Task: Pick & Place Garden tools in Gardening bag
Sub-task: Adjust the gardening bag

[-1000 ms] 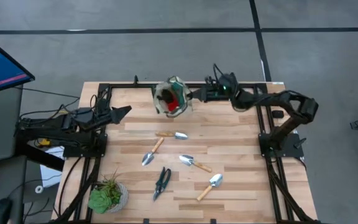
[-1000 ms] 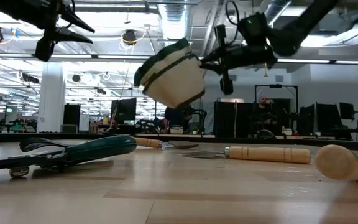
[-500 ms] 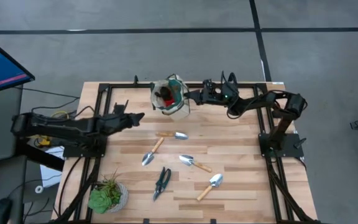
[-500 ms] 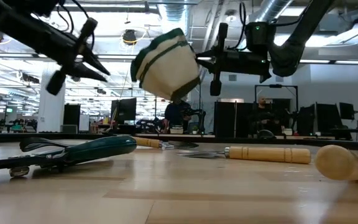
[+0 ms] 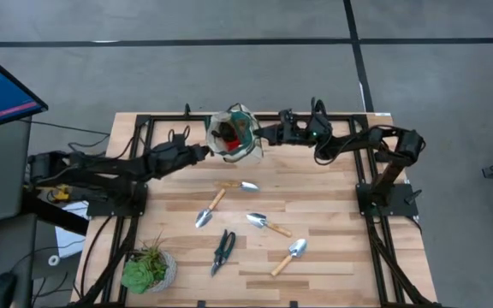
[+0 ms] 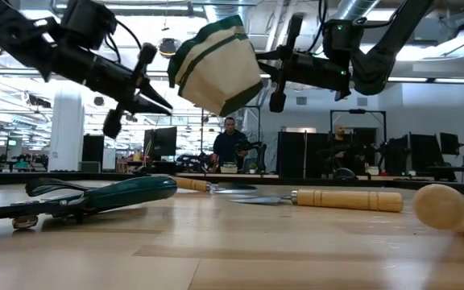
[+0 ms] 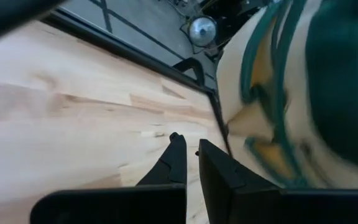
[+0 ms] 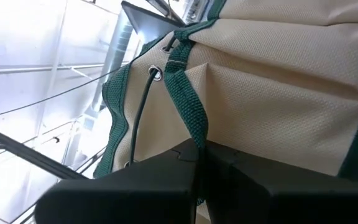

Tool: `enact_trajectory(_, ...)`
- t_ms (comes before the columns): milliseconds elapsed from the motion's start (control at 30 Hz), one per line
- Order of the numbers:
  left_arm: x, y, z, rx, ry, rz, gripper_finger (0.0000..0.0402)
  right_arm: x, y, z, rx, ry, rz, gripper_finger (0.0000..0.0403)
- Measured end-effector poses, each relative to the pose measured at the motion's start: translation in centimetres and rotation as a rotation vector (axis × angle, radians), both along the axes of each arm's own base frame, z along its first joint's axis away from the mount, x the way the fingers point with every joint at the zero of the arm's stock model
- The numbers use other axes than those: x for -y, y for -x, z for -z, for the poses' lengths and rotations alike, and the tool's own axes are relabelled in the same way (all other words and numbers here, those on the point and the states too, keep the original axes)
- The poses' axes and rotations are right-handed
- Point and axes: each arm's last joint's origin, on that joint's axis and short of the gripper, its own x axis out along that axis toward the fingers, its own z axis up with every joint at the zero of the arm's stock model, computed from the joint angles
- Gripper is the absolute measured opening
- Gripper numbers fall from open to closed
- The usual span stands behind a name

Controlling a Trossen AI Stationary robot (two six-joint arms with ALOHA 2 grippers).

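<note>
The gardening bag is hanging tilted over the table by its green strap, so my right gripper needs to put it down and then grip the bag's near side (image 5: 246,156) from above.
The gardening bag (image 5: 234,135), cream with dark green trim, hangs tilted in the air over the table's far edge, also in the low view (image 6: 216,64). A red-and-dark item (image 5: 229,132) shows inside its mouth. My right gripper (image 5: 264,134) is shut on it from the right. My left gripper (image 5: 205,152) is shut and stands just left of the bag, near its underside (image 7: 188,149), apart from it as far as shows. Four wooden-handled trowels (image 5: 238,185) (image 5: 268,224) (image 5: 288,255) and dark-handled shears (image 5: 222,251) lie flat on the table. My right gripper pinches the bag's green webbing strap (image 8: 191,127) between its two fingers, at the bag's side near the rim. The fingers (image 6: 277,74) come level from the table's right. The bag is lifted clear of the table and hangs tilted, its bottom toward the right.
A potted green plant (image 5: 148,267) stands at the near left corner. The black frame rails (image 5: 144,128) run along the table's edges. People stand in the room behind (image 6: 230,145).
My left gripper has swung from the table's left edge toward the right and far side, up to the bag. My right gripper has raised the bag and carried it slightly left; the bag has tipped and stays clear of the table.
</note>
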Motion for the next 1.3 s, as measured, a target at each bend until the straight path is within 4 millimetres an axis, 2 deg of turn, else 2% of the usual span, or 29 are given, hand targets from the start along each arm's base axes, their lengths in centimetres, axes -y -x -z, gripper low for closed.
enact_trajectory(133,-0.8,-0.5,-0.1,0.073,-0.010,0.005,0.0003,0.0,-0.1,0.3,-0.028,-0.003,-0.010,0.0000)
enact_trajectory(400,-1.3,-0.6,-1.4,0.171,-0.040,-0.013,0.0003,0.3,-0.2,2.0,-0.196,-0.003,0.022,0.0000)
enact_trajectory(600,-1.3,-0.5,-1.7,0.171,-0.059,-0.002,0.0003,1.4,0.4,3.5,-0.341,-0.029,0.095,0.0000)
enact_trajectory(767,-1.3,-0.7,-1.0,0.136,-0.046,0.002,0.0003,1.3,0.5,4.6,-0.438,-0.023,0.102,0.0000)
enact_trajectory(1100,-1.4,-1.0,-0.5,0.117,-0.033,0.011,0.0003,1.6,0.2,7.5,-0.527,-0.089,0.123,0.0001)
enact_trajectory(1200,-1.4,-1.0,-0.5,0.120,-0.033,0.011,0.0003,1.8,0.2,8.0,-0.538,-0.096,0.119,0.0011)
enact_trajectory(1300,-1.4,-1.0,-0.6,0.126,-0.034,0.018,0.0003,2.3,0.8,7.5,-0.537,-0.095,0.105,0.0039)
